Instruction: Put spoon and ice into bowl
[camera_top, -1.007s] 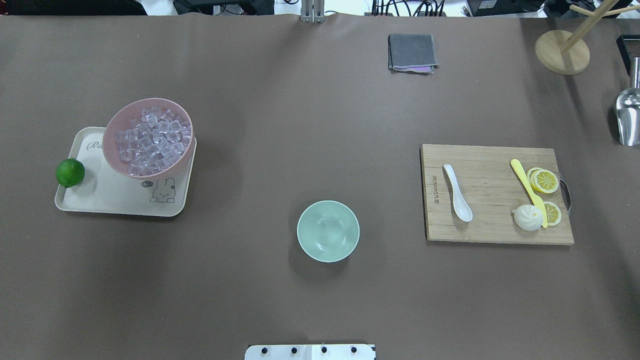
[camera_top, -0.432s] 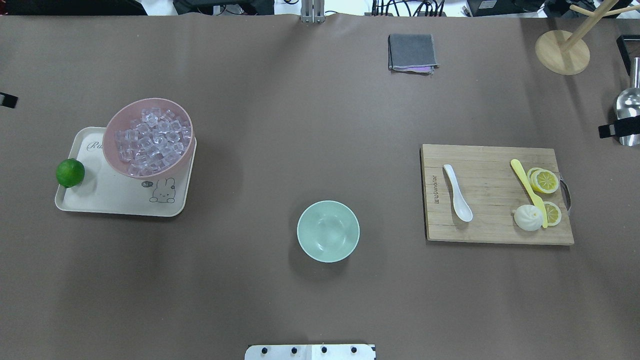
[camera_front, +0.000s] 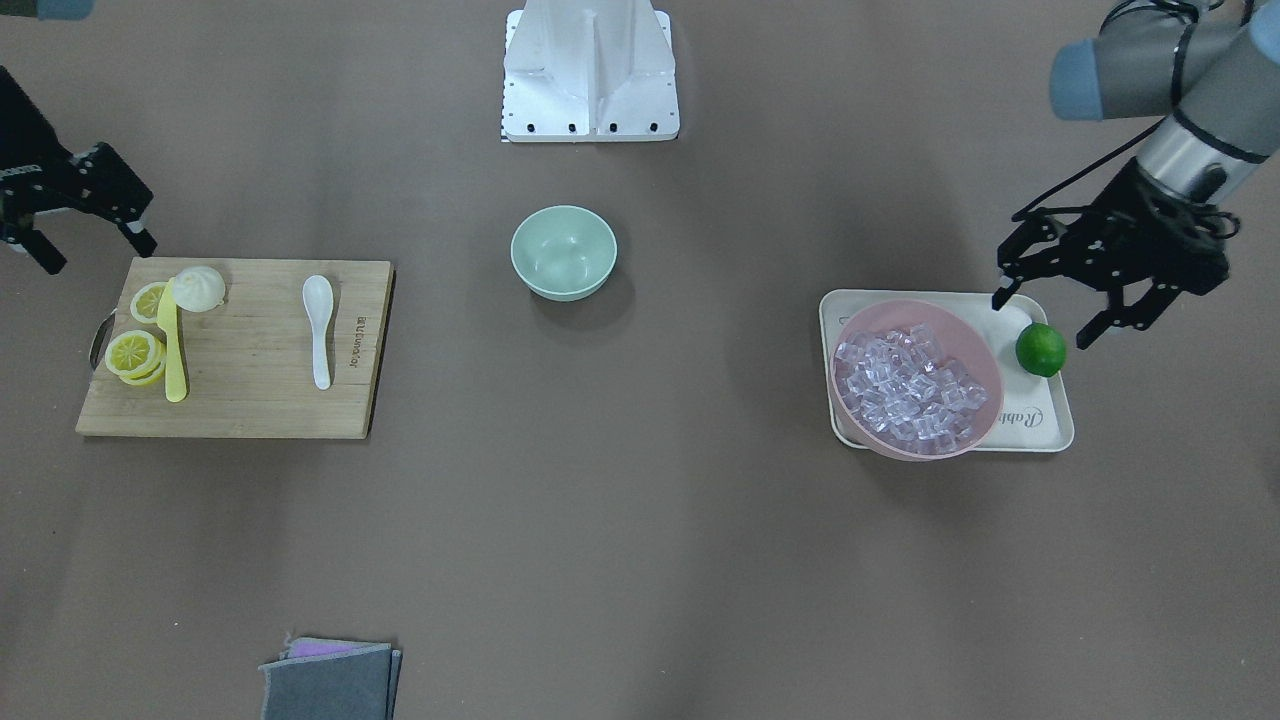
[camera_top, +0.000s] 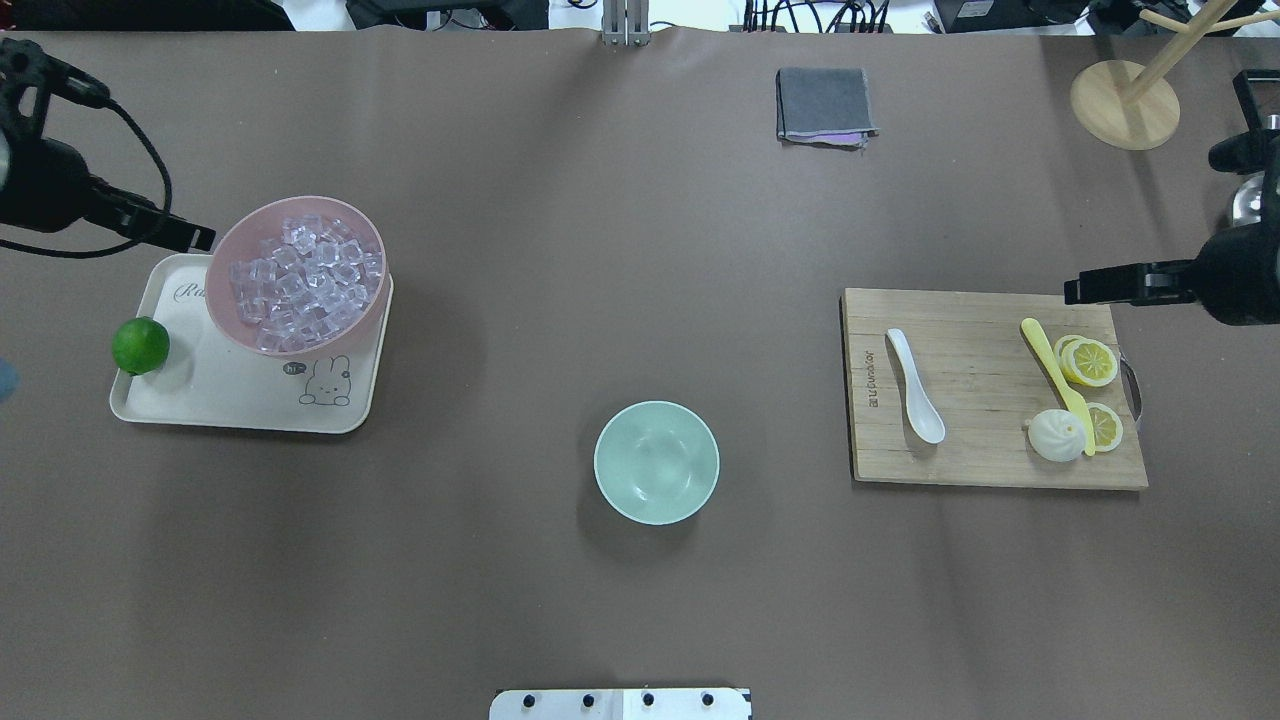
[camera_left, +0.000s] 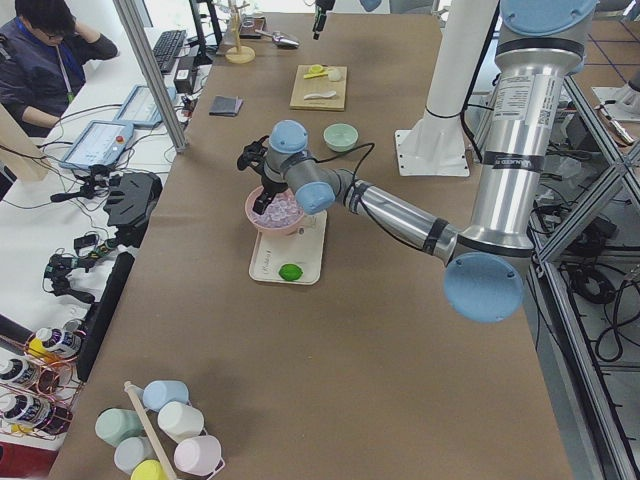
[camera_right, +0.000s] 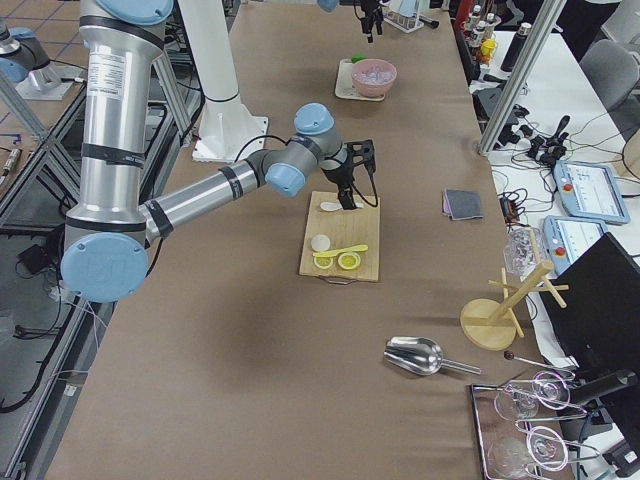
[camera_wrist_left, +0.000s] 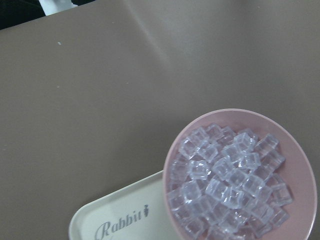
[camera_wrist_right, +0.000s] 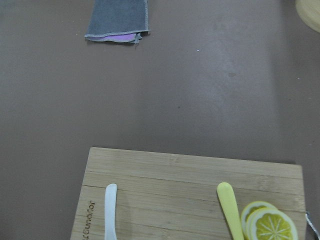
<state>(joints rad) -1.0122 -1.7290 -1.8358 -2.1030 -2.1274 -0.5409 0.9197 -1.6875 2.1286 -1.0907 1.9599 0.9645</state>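
The next move for my left gripper is to go to the pink bowl and close on an ice cube at the ice pile's near side (camera_front: 923, 340) (camera_wrist_left: 239, 224).
The white spoon (camera_top: 915, 385) lies on the wooden cutting board (camera_top: 980, 400) at the right; it also shows in the front view (camera_front: 318, 325) and the right wrist view (camera_wrist_right: 111, 210). Clear ice cubes (camera_top: 305, 282) fill the pink bowl (camera_front: 990, 400) on the cream tray (camera_top: 220, 400) at the left. The mint-green bowl (camera_top: 656, 462) stands empty in the middle. My left gripper (camera_front: 1045, 315) is open, hovering above the tray's outer side near the lime. My right gripper (camera_front: 95, 250) is open, above the board's outer far corner. Neither holds anything.
A lime (camera_top: 140, 345) sits on the tray. A yellow knife (camera_top: 1050, 365), lemon slices (camera_top: 1088, 362) and a white bun (camera_top: 1057, 435) lie on the board. A grey cloth (camera_top: 823, 105) and a wooden stand (camera_top: 1125, 105) are at the far edge.
Both arms have moved in from the table's sides: the left toward the pink bowl, the right toward the cutting board. No object has moved.
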